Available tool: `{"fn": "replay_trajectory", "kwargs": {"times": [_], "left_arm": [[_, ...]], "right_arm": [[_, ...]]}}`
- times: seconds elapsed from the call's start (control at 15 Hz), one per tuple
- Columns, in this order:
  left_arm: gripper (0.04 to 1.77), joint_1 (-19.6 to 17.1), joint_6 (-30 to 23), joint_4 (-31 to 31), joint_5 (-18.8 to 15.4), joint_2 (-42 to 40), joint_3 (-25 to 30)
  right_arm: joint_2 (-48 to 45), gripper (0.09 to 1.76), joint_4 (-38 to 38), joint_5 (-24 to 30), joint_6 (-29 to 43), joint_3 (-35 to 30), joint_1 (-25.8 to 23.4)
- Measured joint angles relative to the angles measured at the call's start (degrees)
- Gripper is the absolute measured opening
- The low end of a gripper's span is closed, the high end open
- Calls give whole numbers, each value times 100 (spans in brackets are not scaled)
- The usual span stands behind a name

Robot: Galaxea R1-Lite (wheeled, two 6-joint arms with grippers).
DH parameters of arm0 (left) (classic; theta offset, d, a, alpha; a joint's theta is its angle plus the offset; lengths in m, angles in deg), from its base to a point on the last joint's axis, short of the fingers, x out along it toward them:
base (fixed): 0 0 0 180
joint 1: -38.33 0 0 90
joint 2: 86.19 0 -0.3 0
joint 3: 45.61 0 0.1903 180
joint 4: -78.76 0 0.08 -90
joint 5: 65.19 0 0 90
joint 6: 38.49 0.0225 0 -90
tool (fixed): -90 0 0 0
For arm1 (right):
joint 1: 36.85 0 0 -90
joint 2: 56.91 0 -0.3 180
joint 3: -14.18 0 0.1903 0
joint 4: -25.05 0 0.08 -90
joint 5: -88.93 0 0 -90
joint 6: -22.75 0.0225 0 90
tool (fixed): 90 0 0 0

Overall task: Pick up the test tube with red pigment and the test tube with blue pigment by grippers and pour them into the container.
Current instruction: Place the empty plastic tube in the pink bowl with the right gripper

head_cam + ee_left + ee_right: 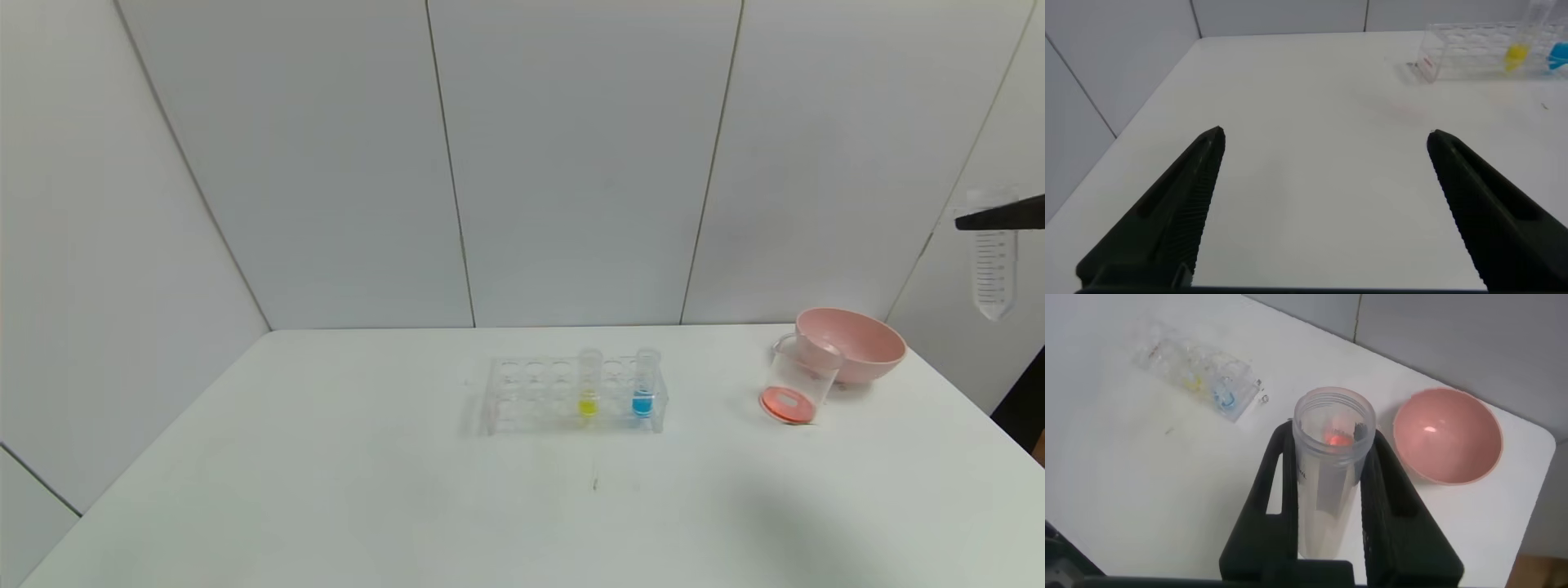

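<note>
The robot's right gripper should release the red-pigment test tube inside the pink bowl (855,346) (1445,441) behind the beaker.
My right gripper (992,219) is high at the far right, above the table's right edge, shut on the clear red-pigment test tube (994,278), which hangs upright and looks nearly empty. In the right wrist view the tube (1331,482) sits between the black jaws of that gripper (1333,437), with the beaker's red liquid showing through it. The container (796,384), a clear beaker, holds red liquid at its base. The blue-pigment tube (645,388) stands in the clear rack (531,396). My left gripper (1324,135) is open and empty over bare table, out of the head view.
A yellow-liquid tube (589,388) stands in the rack left of the blue one. A pink bowl (853,343) stands behind the beaker to the right, near the table's right edge. The rack also shows in the left wrist view (1470,53).
</note>
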Motion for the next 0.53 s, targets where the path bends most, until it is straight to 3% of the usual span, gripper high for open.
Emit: {"fn": "replay_trajectory", "kwargs": {"times": [0.2,0.33,0.53], "left_arm": [[176,0,-2,0,0,0,0],[176,0,-2,-2,0,0,0],[176,0,-2,0,0,0,0]], "right_arm": [[-502,50,1146,60,255,-1226,-282],[-827,50,2548,57,574,-2324,-444],[-1187,50,5169,-228,1877,-3810,-566]]}}
